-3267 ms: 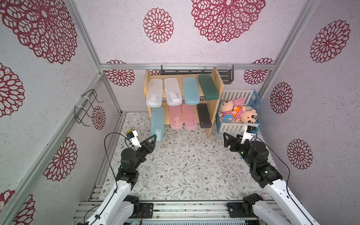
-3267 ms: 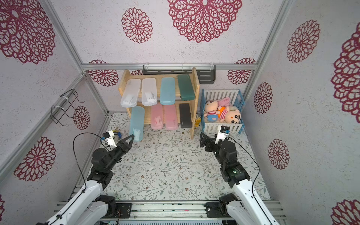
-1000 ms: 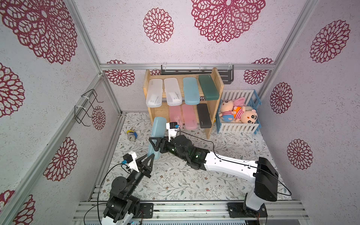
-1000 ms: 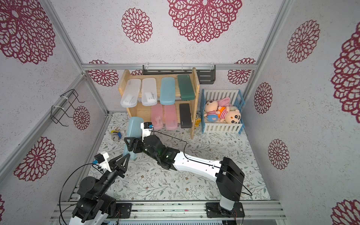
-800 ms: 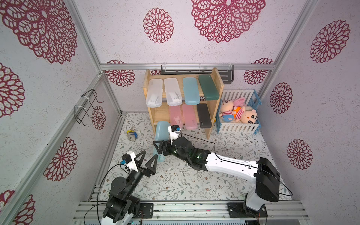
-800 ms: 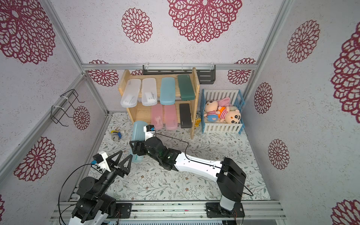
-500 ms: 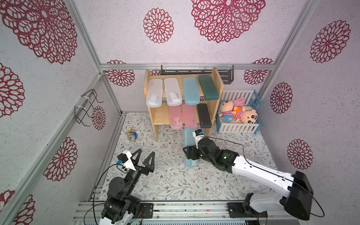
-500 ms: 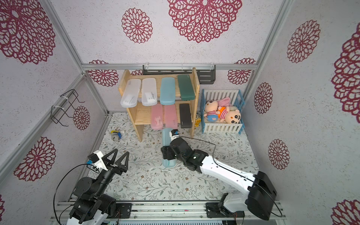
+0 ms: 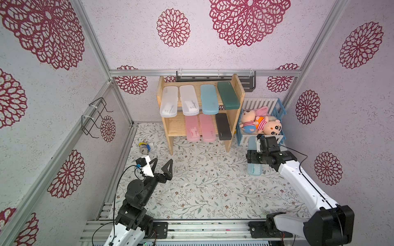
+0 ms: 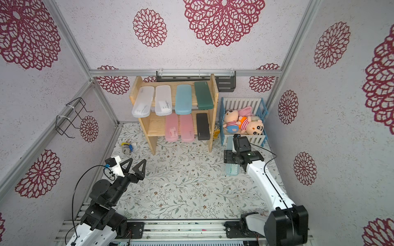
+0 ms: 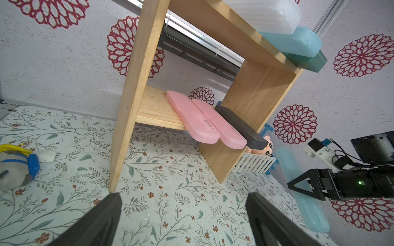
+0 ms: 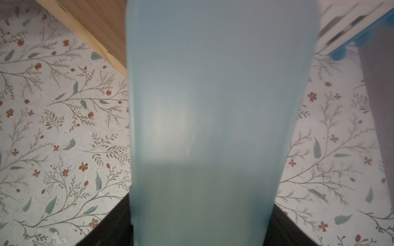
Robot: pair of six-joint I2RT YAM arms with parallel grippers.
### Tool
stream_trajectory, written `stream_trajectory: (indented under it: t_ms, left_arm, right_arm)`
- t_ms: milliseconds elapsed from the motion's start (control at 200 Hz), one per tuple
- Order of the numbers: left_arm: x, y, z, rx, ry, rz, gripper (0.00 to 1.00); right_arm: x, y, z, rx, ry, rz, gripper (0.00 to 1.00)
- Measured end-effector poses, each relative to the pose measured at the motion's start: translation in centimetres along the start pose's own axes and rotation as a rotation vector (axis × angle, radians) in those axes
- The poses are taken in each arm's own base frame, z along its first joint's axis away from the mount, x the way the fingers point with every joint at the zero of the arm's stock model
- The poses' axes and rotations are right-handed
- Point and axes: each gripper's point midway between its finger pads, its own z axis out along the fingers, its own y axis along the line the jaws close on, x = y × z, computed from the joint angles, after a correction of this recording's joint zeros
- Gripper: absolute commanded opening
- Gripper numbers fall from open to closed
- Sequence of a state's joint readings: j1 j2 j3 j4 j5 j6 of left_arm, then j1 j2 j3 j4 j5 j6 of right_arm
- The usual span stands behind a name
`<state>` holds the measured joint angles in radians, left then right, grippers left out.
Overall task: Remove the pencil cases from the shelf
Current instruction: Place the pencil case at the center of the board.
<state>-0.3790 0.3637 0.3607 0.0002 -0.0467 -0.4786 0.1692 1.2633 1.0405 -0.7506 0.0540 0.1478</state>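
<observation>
I need to use my right gripper to put the light blue pencil case, now held over the mat, down on the flowery mat (image 9: 252, 172) in front of the slatted crate.
The wooden shelf (image 9: 174, 125) stands at the back. Its top tier holds two frosted white pencil cases (image 9: 169, 104), a light blue one (image 9: 209, 102) and a dark green one (image 9: 227, 95). Two pink cases (image 9: 192, 127) and a black one (image 9: 223, 126) lie on the lower tier, whose left end is bare. My right gripper (image 9: 254, 156) is shut on another light blue pencil case (image 9: 254, 170) (image 12: 213, 106) over the mat, just in front of the crate. My left gripper (image 9: 163, 165) (image 11: 183, 196) stands open and empty at the front left, pointing toward the shelf.
A white-and-blue slatted crate (image 9: 261, 102) with plush toys stands right of the shelf. A small toy (image 9: 145, 148) lies on the mat near the shelf's left leg. A dark rack (image 9: 249, 82) hangs behind the shelf and a wire rack (image 9: 96, 119) on the left wall.
My right arm has carried the light blue case from the shelf's left front across to the right, by the crate. My left gripper has opened wide.
</observation>
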Motion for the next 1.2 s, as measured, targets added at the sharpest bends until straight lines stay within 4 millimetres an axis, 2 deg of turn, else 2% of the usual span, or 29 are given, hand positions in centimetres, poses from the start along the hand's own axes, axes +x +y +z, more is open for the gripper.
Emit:
stream_trajectory:
  t_ms: [135, 255, 350, 440, 540, 725, 830, 1011, 1201]
  left_arm:
    - [0.1, 0.0, 0.3, -0.001, 0.002, 0.007, 0.97]
    - [-0.1, -0.1, 0.3, 0.008, -0.017, -0.001, 0.97]
    - [0.6, 0.3, 0.5, 0.01, -0.023, -0.009, 0.97]
    - [1.8, 0.8, 0.7, -0.002, 0.003, -0.008, 0.97]
    - [2.0, 0.9, 1.0, -0.006, 0.014, -0.007, 0.97]
    - [2.2, 0.9, 1.3, -0.009, 0.023, -0.007, 0.97]
    - [2.3, 0.9, 1.4, -0.009, 0.025, -0.007, 0.97]
    - [2.4, 0.9, 1.5, -0.009, 0.027, -0.007, 0.97]
    - [2.3, 0.9, 1.6, -0.007, 0.022, -0.008, 0.97]
  right_arm:
    - [1.4, -0.5, 1.3, 0.008, 0.089, -0.046, 0.58]
    - [0.8, -1.6, 1.6, 0.027, 0.097, -0.069, 0.61]
    - [0.9, -2.2, 2.7, 0.018, 0.117, -0.054, 0.61]
    - [2.5, -2.9, 4.8, 0.008, 0.17, -0.033, 0.61]
    - [4.7, -3.4, 6.3, -0.005, 0.245, -0.006, 0.61]
    - [5.7, -3.3, 7.8, -0.049, 0.249, 0.011, 0.61]
    - [7.1, -3.2, 8.9, -0.064, 0.285, 0.011, 0.62]
    - [8.6, -3.3, 10.3, -0.066, 0.346, 0.002, 0.71]
    - [8.5, -3.4, 10.4, -0.066, 0.342, -0.005, 0.91]
